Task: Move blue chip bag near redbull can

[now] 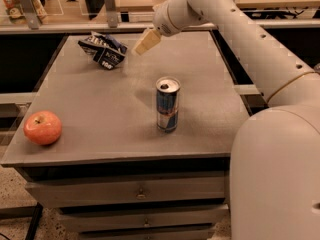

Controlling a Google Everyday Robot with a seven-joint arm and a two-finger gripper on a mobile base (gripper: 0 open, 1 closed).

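My gripper needs to shut on the blue chip bag's end (pixel 118 53), the one closest to the redbull can.
The blue chip bag (pixel 103 50), dark navy and crumpled with white lettering, lies at the far left of the grey table top (pixel 210 79). The redbull can (pixel 167 104) stands upright near the middle of the table, toward the front. My gripper (pixel 141 45) hangs above the far middle of the table, just right of the bag and apart from it, well behind the can. It holds nothing.
A red apple (pixel 43 127) sits at the front left corner. The table is a cabinet with drawers (pixel 140 193) below. My white arm and base (pixel 280 149) fill the right side. A shelf with a rail runs behind the table.
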